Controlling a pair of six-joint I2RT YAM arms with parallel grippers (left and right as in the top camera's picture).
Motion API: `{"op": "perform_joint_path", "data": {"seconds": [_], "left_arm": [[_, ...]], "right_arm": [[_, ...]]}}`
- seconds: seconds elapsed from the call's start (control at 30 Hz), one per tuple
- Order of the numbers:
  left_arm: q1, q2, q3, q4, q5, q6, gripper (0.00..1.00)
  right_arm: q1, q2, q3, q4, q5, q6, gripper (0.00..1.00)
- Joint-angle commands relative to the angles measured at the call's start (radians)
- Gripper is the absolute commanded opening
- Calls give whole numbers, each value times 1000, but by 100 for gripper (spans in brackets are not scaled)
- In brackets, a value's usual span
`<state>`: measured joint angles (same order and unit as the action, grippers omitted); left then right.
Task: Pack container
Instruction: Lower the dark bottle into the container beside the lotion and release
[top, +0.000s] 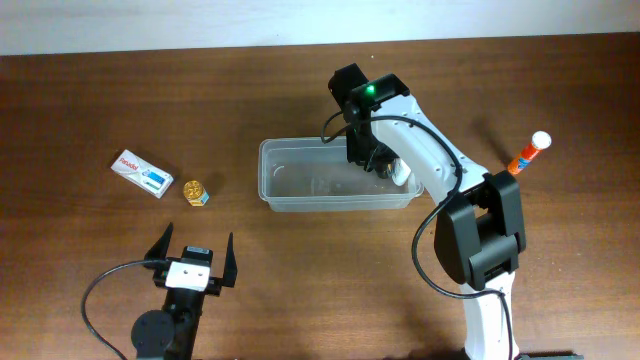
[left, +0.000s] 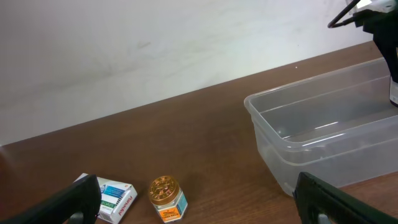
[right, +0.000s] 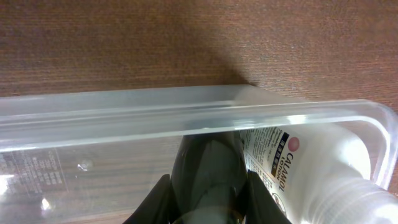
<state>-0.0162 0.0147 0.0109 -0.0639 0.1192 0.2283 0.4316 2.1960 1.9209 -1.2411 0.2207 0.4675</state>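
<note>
My right gripper is going to release the dark glossy rounded object in the clear plastic container (top: 377, 177) (right: 208, 180), beside the white bottle of calamine lotion.
The clear plastic container (top: 300, 203) stands at mid-table; it also shows in the left wrist view (left: 273, 134) and the right wrist view (right: 124, 115). My right gripper (top: 366, 155) reaches down into its right half. In the right wrist view the right gripper (right: 208, 199) is shut on a dark glossy rounded object (right: 208, 162). A white calamine lotion bottle (right: 317, 168) lies in the container's right end, beside that object. My left gripper (top: 195, 252) is open and empty near the front left, well apart from the container.
A gold-lidded small jar (top: 195, 192) and a white-blue box (top: 142, 173) lie left of the container; both show in the left wrist view, jar (left: 166, 198) and box (left: 115, 199). An orange tube with a white cap (top: 527, 153) lies at the right.
</note>
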Motion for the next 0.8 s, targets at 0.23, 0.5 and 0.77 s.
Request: {"op": "perform_joint_path", "data": {"seconds": [0.23, 0.5, 0.77], "left_arm": [[6, -9, -2, -5, -4, 12, 99], [6, -9, -2, -5, -4, 12, 99], [6, -9, -2, -5, -4, 12, 99]], "right_arm": [[-3, -29, -5, 9, 27, 21, 19], [-3, -29, -10, 8, 23, 21, 19], [-3, -29, -46, 21, 23, 21, 19]]}}
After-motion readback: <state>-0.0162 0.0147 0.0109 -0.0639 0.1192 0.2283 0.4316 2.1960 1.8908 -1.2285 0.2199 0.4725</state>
